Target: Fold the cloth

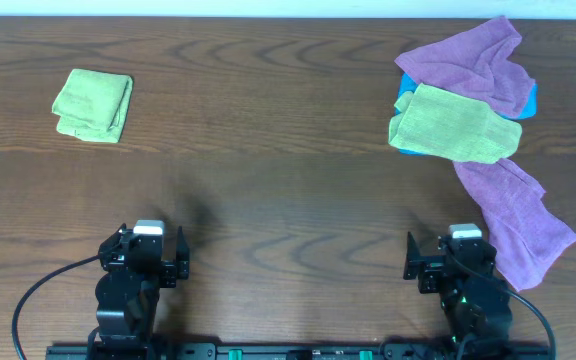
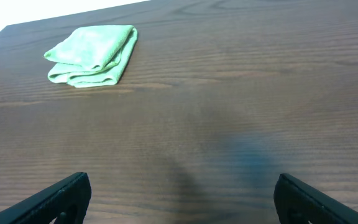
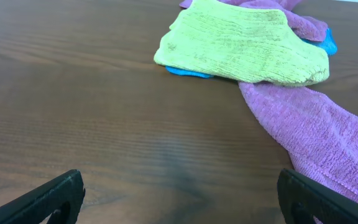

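Next, I close my right gripper on the inner long edge [image 1: 479, 198] [image 3: 271, 123] of the purple-mauve towel, just in front of the yellow-green cloth that covers the towel's far end.
The cloth [image 1: 520, 218] is a purple-mauve towel lying stretched out and wrinkled at the right. It runs from under a yellow-green cloth [image 1: 454, 124] down towards the front. It also shows in the right wrist view [image 3: 319, 134]. My right gripper [image 1: 452, 258] [image 3: 182, 186] is open and empty near the front edge, just left of the cloth's near end. My left gripper [image 1: 146, 252] [image 2: 182, 190] is open and empty at the front left, over bare wood.
A second, rumpled purple cloth [image 1: 468, 60] lies at the back right over a blue cloth [image 1: 531, 100], with the yellow-green cloth on top. A folded yellow-green cloth [image 1: 93, 104] [image 2: 93, 54] lies at the back left. The table is dark wood [image 1: 288, 200].
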Available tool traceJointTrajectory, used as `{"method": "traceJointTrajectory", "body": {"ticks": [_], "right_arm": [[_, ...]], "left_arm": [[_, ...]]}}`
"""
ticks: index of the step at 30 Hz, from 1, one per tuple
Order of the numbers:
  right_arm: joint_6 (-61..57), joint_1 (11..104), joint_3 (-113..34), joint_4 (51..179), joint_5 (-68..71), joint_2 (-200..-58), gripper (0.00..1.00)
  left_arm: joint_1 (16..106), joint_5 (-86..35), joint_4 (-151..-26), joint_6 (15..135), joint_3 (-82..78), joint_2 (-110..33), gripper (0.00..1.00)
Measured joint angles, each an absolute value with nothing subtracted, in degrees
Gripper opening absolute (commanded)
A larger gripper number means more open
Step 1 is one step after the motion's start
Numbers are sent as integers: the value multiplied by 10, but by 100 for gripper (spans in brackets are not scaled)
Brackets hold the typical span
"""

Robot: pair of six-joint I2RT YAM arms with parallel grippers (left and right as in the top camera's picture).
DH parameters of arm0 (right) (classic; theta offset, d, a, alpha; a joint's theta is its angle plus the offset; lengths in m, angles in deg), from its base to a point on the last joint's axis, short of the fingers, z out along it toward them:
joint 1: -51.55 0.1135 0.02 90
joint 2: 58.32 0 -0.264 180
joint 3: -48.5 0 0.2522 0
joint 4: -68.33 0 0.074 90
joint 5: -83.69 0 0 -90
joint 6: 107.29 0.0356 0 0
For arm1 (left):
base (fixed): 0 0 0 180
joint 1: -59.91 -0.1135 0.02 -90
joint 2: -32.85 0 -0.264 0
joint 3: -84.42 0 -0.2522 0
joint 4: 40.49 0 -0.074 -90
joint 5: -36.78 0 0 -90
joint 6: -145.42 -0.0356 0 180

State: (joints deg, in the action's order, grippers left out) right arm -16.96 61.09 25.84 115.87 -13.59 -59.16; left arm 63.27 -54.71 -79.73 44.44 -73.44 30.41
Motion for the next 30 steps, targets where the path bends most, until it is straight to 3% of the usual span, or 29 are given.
{"method": "traceJointTrajectory", "body": {"ticks": [18, 22, 30], "right_arm": [[-157, 611, 260, 1121, -136, -592, 99], [-35, 611, 260, 1045, -113, -590, 99], [186, 611, 262, 1012, -127, -591, 99]], "left_arm": [[633, -547, -798, 444, -734, 304, 95], [633, -547, -798, 444, -734, 304, 95], [633, -547, -797, 444, -734, 304, 95]]}}
